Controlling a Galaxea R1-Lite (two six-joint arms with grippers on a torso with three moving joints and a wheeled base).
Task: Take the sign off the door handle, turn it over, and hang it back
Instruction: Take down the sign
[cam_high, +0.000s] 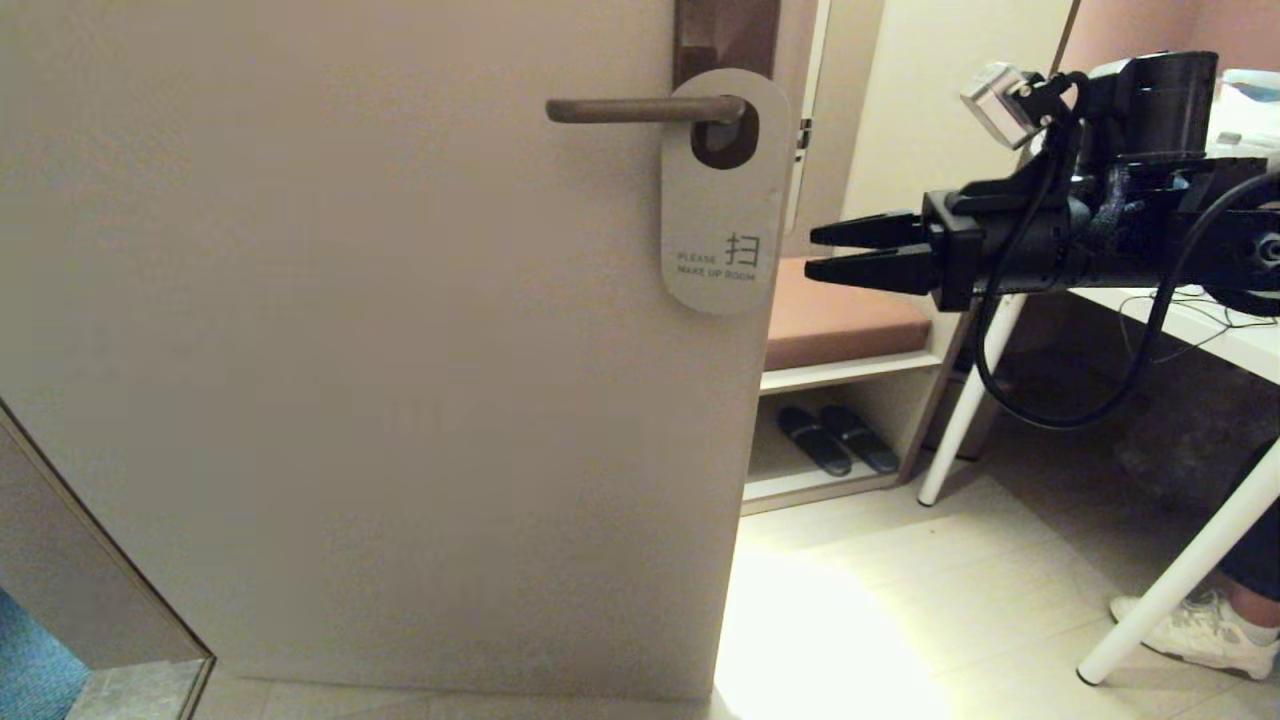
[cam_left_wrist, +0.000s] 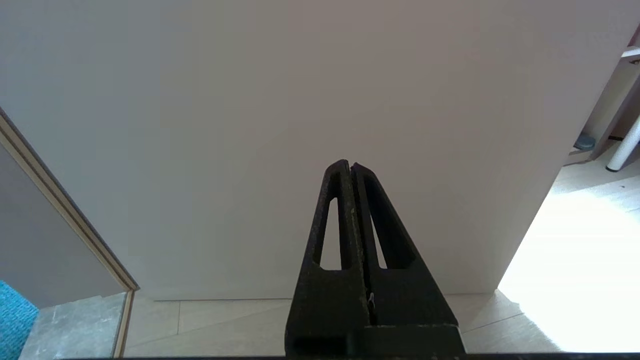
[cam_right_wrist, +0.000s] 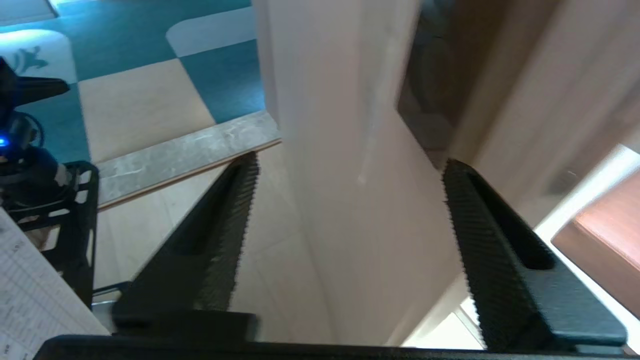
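My right gripper is to close on the sign's bench-side edge (cam_high: 758, 210), at a spot below the sign's round hole and just above the printed words.
The sign (cam_high: 722, 215) hangs by its round hole on the door handle (cam_high: 640, 109), pale grey face outward, reading "PLEASE MAKE UP ROOM". The handle is a brown lever on a dark backplate (cam_high: 725, 35) near the door's right edge. My right gripper (cam_high: 812, 253) hovers just right of the sign's lower half, a small gap away, pointing at it. In the right wrist view the right gripper (cam_right_wrist: 350, 165) is open with nothing between its toothed fingers, facing the door's edge. The left gripper (cam_left_wrist: 349, 165) is shut and empty, low in front of the bare door panel.
Past the door's edge are a low bench with a brown cushion (cam_high: 840, 320) and slippers (cam_high: 835, 440) on the shelf below. A white table's legs (cam_high: 960, 420) and a person's shoe (cam_high: 1200, 620) are at the right. A door frame (cam_high: 100, 540) slants at lower left.
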